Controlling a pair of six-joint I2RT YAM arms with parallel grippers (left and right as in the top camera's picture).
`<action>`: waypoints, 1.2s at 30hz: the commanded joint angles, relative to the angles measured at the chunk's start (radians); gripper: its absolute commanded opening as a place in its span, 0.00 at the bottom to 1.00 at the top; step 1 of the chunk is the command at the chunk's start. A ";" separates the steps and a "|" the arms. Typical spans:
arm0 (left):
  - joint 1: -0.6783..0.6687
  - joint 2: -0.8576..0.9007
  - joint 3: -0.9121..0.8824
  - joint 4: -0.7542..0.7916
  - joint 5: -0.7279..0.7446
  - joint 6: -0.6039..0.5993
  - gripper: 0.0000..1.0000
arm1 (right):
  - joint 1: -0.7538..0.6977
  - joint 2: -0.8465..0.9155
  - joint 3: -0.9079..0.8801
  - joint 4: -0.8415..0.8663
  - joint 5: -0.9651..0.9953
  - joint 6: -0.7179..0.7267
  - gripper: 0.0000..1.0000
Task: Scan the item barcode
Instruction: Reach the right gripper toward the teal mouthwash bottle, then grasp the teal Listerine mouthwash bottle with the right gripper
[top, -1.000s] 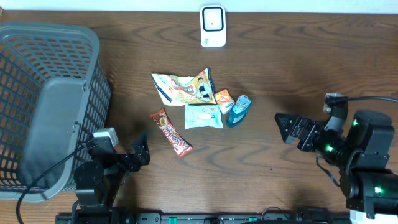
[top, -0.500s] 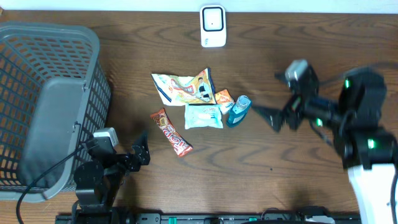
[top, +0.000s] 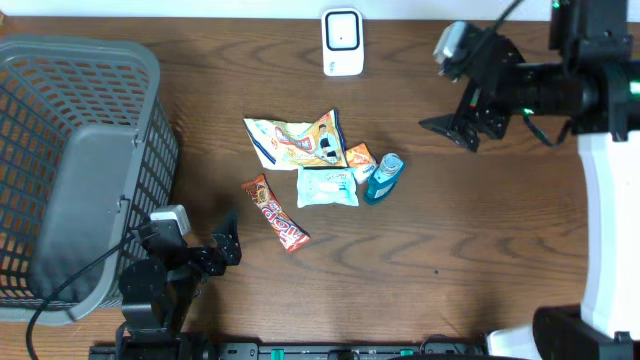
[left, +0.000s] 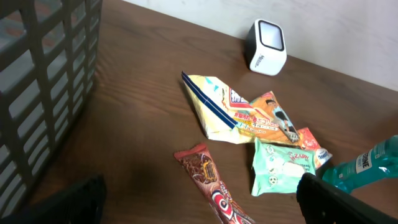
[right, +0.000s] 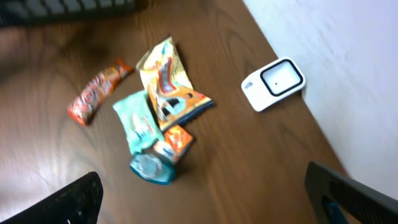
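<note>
The blue bottle's pale end (top: 390, 165) (right: 149, 165), beside the small orange packet, should be where my right gripper goes next and closes.
The items lie in a cluster mid-table: a chip bag (top: 295, 140), a small orange packet (top: 359, 156), a mint-green packet (top: 327, 187), a blue bottle (top: 383, 177) and a red candy bar (top: 275, 213). The white barcode scanner (top: 342, 42) stands at the table's far edge. My right gripper (top: 455, 128) hangs open, raised above the table to the right of the cluster, holding nothing. In the right wrist view the bottle (right: 150, 168) and the scanner (right: 273, 83) lie below it. My left gripper (top: 228, 240) rests open near the front edge, left of the candy bar (left: 211, 186).
A large grey mesh basket (top: 80, 170) fills the left side of the table. Its wall (left: 43, 81) stands close on the left in the left wrist view. A white wall borders the table behind the scanner.
The right arm has swung up and back from the front right of the table to the far right, near the scanner's side. Left arm and items have not moved.
</note>
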 joint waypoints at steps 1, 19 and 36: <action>-0.001 -0.002 -0.004 0.001 -0.006 0.013 0.98 | 0.021 0.076 0.024 -0.037 0.052 -0.172 0.99; -0.001 -0.002 -0.004 0.001 -0.006 0.013 0.98 | 0.187 0.337 0.008 -0.245 0.188 -0.369 0.99; -0.001 -0.002 -0.004 0.001 -0.006 0.013 0.98 | 0.190 0.336 -0.209 -0.104 0.249 -0.412 0.99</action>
